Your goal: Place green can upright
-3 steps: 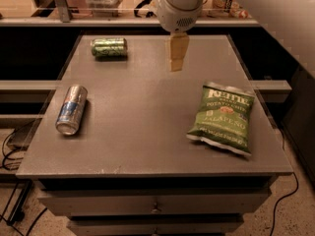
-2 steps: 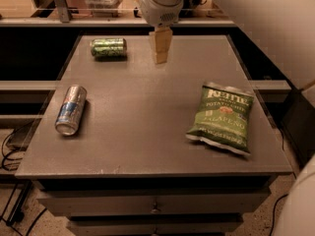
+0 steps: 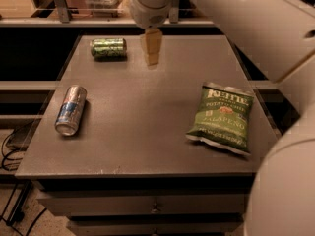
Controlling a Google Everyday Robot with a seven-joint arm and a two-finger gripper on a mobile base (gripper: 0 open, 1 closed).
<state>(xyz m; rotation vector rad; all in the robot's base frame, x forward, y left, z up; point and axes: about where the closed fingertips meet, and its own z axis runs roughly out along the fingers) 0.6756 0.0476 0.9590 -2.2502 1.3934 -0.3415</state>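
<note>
The green can's middle (image 3: 109,49), between the can's two ends, is the next place my gripper should go to and close on.
The green can (image 3: 108,48) lies on its side at the far left of the grey table (image 3: 147,132), its long axis running left to right. My gripper (image 3: 151,58) hangs from the white arm just right of the can, low over the table's far middle, apart from the can by a small gap. It holds nothing that I can see.
A silver-and-blue can (image 3: 71,110) lies on its side near the table's left edge. A flat green chip bag (image 3: 221,118) lies at the right. Shelving runs behind the table, and drawers sit below its front edge. The white arm fills the right side.
My gripper has moved left across the far part of the table, from the middle right toward the green can. The cans and bag have not moved.
</note>
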